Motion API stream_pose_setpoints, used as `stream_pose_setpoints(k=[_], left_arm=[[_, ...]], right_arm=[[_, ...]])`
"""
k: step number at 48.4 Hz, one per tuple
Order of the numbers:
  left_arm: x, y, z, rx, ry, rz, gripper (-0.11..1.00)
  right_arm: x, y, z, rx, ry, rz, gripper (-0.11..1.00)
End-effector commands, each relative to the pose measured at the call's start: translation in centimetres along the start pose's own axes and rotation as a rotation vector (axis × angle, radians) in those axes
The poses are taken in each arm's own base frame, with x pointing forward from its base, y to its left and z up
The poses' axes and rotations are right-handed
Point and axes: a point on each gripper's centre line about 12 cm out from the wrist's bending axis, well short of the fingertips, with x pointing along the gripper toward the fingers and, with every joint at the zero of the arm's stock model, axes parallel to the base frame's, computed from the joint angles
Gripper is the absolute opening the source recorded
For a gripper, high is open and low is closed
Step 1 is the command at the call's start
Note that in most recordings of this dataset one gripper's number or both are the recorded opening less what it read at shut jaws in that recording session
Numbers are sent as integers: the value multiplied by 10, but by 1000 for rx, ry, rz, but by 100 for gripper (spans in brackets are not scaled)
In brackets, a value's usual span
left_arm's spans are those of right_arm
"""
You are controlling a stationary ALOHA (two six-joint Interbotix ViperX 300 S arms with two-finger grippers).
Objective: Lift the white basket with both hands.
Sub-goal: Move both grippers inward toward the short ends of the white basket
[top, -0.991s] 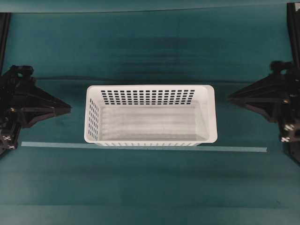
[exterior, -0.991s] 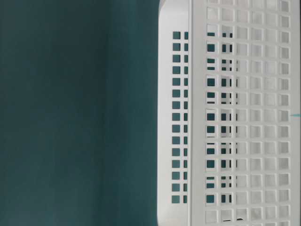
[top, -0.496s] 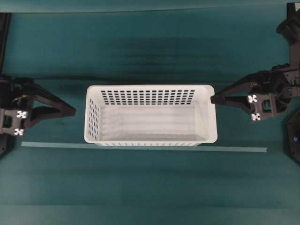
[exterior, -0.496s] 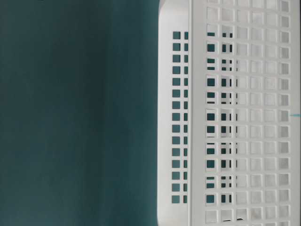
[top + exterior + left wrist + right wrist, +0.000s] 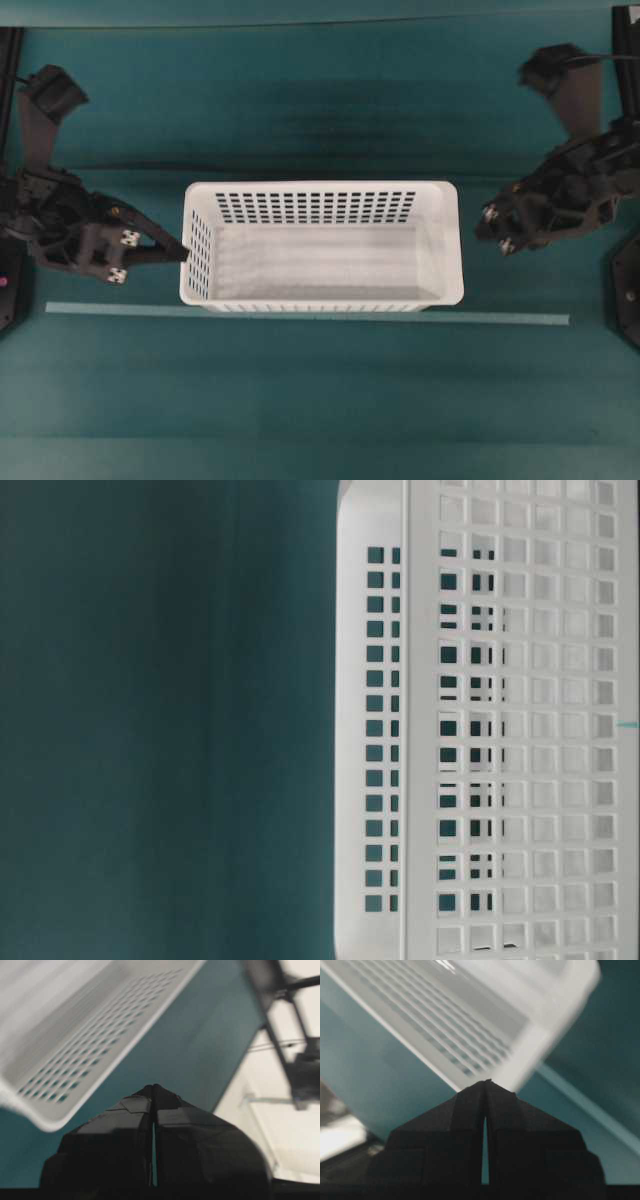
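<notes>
The middle of the white basket's end rim (image 5: 452, 242) (image 5: 552, 1027), on the short end facing my right gripper and opposite my left gripper, will be gripped by my right gripper.
The white basket (image 5: 320, 187) stands empty in the middle of the green table, long side left to right; it fills the right of the table-level view (image 5: 500, 730). My left gripper (image 5: 183, 251) is shut, its tip right at the basket's left end wall. In the left wrist view the shut left gripper (image 5: 152, 1086) points past the basket's corner (image 5: 75, 1050). My right gripper (image 5: 480, 228) is shut and hangs a short gap off the basket's right end. The right wrist view shows the right gripper's tip (image 5: 486, 1082) just under the basket's corner (image 5: 530, 1055). Neither holds anything.
A thin pale tape strip (image 5: 300, 315) runs left to right on the table along the basket's front side. Black frame posts (image 5: 8, 60) stand at the far corners. A black base (image 5: 625, 295) sits at the right edge.
The left gripper has advanced right to the basket's left wall. The right gripper has tilted and come down near the right rim. Both arms' wrist cameras swung into the overhead view. The basket has not moved.
</notes>
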Motion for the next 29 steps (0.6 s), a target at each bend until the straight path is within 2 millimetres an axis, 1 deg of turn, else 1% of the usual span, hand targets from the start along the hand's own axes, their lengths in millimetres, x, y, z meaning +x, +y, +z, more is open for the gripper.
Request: stream_pose_setpoints(k=[1,8,14,19,22,25,29], left_arm=[[3,-7,3,-29,29,59,-3],[5,-5,3,-47,66,150,-3],[7,-4,5,-48,72,173,-3],[7,-1,7,-53,68,185,-3],[7,-1,8,-50,68,189,-3],[5,-4,10,-46,61,175,-3],[5,-3,9,-28,65,182,-3]], right_arm=[[7,4,5,20,66,-62,0],[10,10,11,20,80,-79,1],[12,9,13,31,83,-88,11],[13,8,14,59,86,-96,26],[15,7,14,86,90,-103,40],[16,6,14,119,90,-111,55],[18,5,14,148,82,-115,72]])
